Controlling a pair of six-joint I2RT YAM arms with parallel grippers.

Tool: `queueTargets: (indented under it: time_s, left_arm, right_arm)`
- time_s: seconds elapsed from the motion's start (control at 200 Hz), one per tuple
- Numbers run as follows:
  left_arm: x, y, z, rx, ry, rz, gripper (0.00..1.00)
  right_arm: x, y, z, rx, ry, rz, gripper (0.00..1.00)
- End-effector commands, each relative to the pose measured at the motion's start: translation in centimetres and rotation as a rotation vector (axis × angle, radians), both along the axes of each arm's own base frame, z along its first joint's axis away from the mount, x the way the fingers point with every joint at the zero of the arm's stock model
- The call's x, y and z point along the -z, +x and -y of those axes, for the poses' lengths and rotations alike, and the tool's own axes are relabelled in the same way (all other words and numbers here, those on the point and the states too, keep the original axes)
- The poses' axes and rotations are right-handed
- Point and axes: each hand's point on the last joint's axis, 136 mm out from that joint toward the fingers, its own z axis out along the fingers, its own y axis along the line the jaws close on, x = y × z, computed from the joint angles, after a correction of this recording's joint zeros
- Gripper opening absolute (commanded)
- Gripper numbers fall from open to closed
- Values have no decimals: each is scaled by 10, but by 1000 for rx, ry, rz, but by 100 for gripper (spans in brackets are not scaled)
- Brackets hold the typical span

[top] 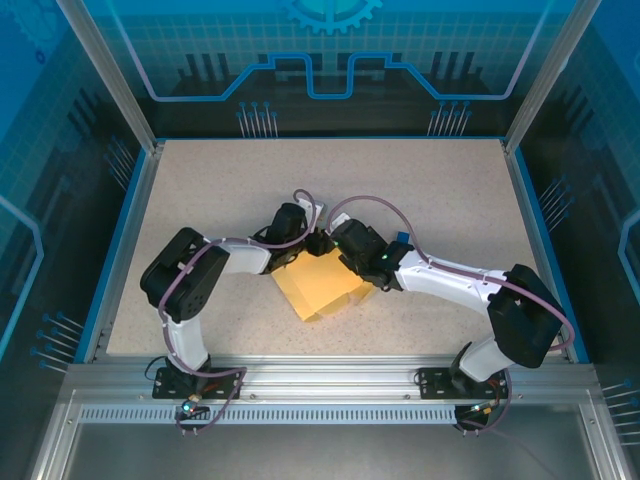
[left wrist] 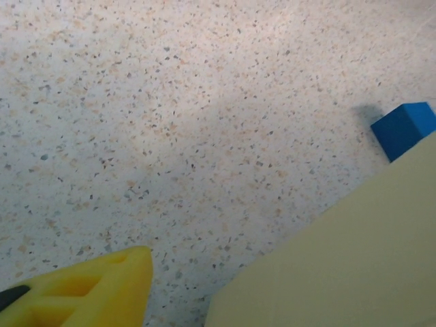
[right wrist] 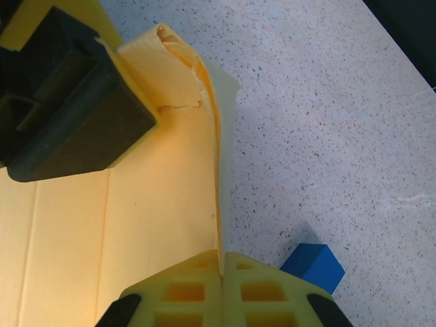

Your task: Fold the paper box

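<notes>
The card panel lies at a slant across the opening of my left gripper, so next my left gripper backs away, straightens up and pinches the side of the box beside its crumpled corner (right wrist: 167,51).
The paper box (top: 318,288) is pale yellow card lying mid-table, partly folded, with one wall standing up. My right gripper (right wrist: 221,264) is shut on the top edge of that upright wall (right wrist: 216,170). The wall's top corner is crumpled, and the flat panel (right wrist: 136,225) lies to its left. My left gripper (top: 314,241) sits at the box's far edge; its dark body (right wrist: 68,109) rests over the panel. In the left wrist view one yellow finger (left wrist: 95,289) stands apart from the card panel (left wrist: 340,266), with bare table between them. The other finger is hidden.
A small blue block (right wrist: 312,267) sits on the speckled table just right of my right gripper, and it is also in the top view (top: 402,240). Blue walls and metal posts ring the table (top: 200,180).
</notes>
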Motion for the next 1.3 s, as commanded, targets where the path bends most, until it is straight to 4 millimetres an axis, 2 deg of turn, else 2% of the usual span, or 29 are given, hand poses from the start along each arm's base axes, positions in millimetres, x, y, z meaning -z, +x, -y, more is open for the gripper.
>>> queueTargets:
  time_s: [0.0,0.185,0.335,0.62,0.785,0.92,1.036,1.131,1.296]
  left_arm:
    - [-38,11,4,26,-58,110,60]
    - [-39,14,7,43,-42,119,62]
    - [-33,20,6,39,-5,114,58]
    - [-29,30,-2,-26,27,125,38]
    - [-29,39,-19,-155,35,106,27]
    - [-27,44,-33,-258,43,82,22]
    - [-26,45,-38,-301,48,71,20]
    - [-29,43,-33,-272,30,82,21]
    - [-40,33,-19,-157,-29,110,34]
  right_arm:
    - [10,-16,-1,-33,-15,-69,0]
    - [11,-16,-4,-52,-10,-76,0]
    - [9,-19,-10,-82,0,-78,0]
    - [16,-25,-24,-148,-4,-103,0]
    - [18,-28,-33,-169,-5,-109,0]
    - [21,-33,-37,-179,0,-111,0]
    - [22,-36,-40,-185,13,-110,0]
    - [21,-35,-39,-177,18,-103,0]
    - [18,-28,-27,-135,0,-94,0]
